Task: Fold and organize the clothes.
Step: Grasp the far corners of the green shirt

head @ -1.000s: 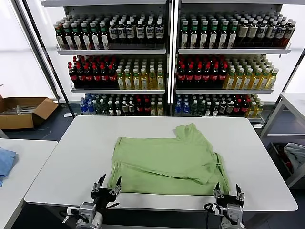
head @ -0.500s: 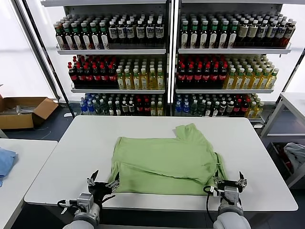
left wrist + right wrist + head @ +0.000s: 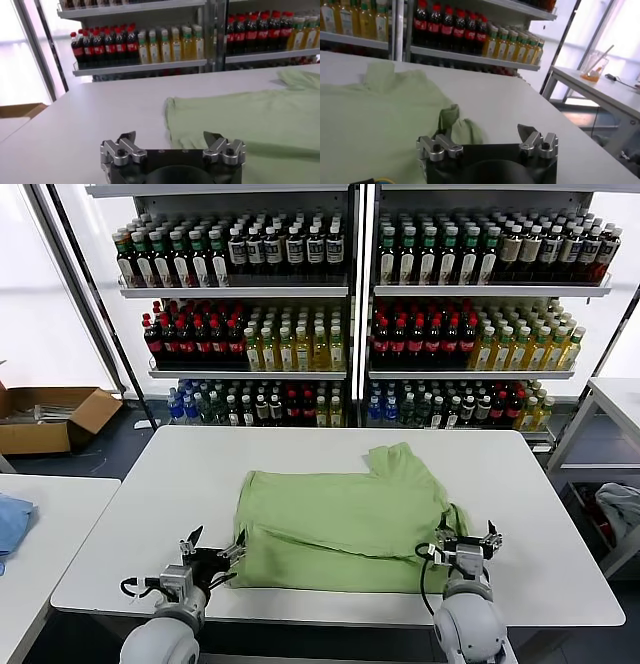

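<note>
Next, the left gripper moves to the light green shirt and closes on its far corner [image 3: 251, 475] [image 3: 171, 100], across from the sleeve that points away.
One piece of the clothes, a light green shirt [image 3: 340, 529], lies flat and partly folded in the middle of the white table [image 3: 140, 524], plain side up, one sleeve pointing to the far side. My left gripper [image 3: 213, 546] is open at the shirt's near left corner, low over the table. The left wrist view has those open jaws [image 3: 170, 136] straddling the shirt's edge [image 3: 240, 115]. My right gripper [image 3: 465, 539] is open at the near right corner. There a bunched sleeve [image 3: 452, 122] lies just ahead of the right gripper [image 3: 481, 136]. Neither gripper holds cloth.
Shelves of bottles [image 3: 350, 314] stand behind the table. A cardboard box [image 3: 50, 419] sits on the floor far left. A second table on the left carries a blue cloth [image 3: 10, 524]. A side table [image 3: 600, 90] with a glass stands to the right.
Both grippers have come forward from the table's near edge to the shirt's near corners. The left jaws have spread a little wider. The shirt has not moved.
</note>
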Controlling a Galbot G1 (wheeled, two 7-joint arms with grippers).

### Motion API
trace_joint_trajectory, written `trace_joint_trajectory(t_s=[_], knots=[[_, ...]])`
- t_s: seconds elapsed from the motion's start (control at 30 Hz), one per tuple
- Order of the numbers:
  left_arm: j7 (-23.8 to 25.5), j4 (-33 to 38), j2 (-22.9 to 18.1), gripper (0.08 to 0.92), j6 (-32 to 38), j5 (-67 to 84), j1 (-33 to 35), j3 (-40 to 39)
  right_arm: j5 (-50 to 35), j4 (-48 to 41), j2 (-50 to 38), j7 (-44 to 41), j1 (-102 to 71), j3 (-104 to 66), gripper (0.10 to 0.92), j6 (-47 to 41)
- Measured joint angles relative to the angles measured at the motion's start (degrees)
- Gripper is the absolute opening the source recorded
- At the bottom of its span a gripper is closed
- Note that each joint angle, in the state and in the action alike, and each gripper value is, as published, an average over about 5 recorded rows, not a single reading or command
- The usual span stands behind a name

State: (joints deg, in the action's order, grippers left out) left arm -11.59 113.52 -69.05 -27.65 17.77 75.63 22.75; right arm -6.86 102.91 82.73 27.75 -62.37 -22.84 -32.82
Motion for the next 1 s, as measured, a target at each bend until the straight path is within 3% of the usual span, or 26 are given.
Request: trace_joint_trajectory(t_s=[0.53,1.0], knots=[[0.6,-9.6,4.1,0.823,-1.3,5.7,-14.5,-4.6,-5.9,-19.8,3.5,-0.7,21.0,0.4,0.823,2.1],[2.4,-26.9,2.0,0.823,-1.0,9.3,-33.1,-12.3,-6.3,-44.2,7.0,-4.1,38.0,0.2,0.823,4.0]])
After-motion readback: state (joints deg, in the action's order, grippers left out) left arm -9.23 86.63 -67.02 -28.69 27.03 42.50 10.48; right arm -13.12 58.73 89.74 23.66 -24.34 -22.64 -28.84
